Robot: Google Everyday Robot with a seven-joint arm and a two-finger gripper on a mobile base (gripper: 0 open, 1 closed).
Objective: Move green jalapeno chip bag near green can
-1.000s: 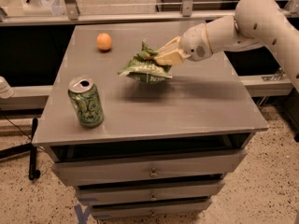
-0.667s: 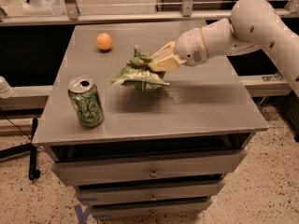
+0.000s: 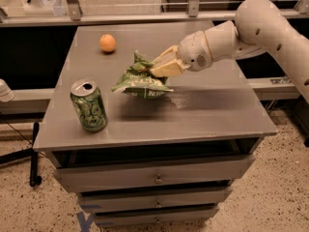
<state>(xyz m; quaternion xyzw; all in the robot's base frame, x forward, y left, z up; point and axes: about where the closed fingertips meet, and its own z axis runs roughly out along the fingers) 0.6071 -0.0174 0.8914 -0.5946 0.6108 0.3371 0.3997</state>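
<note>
My gripper is going to let go of the green jalapeno chip bag on top of the grey cabinet, close beside the green can [image 3: 135,88]. The bag still hangs above the cabinet top.
The green jalapeno chip bag [image 3: 141,82] is crinkled and hangs above the grey cabinet top [image 3: 203,110], near its middle. My gripper [image 3: 155,68] comes in from the right on a white arm and is shut on the bag's upper right edge. The green can [image 3: 89,105] stands upright at the front left of the top, its silver lid opened. The bag is to the can's upper right, a short gap apart.
An orange ball [image 3: 107,43] lies at the back left of the top. The cabinet has drawers [image 3: 154,178] below its front edge. A metal rail [image 3: 145,17] runs behind the cabinet. A black stand [image 3: 34,153] is on the floor at left.
My gripper has carried the chip bag leftward and toward the front, closer to the green can. The can and the ball have not moved.
</note>
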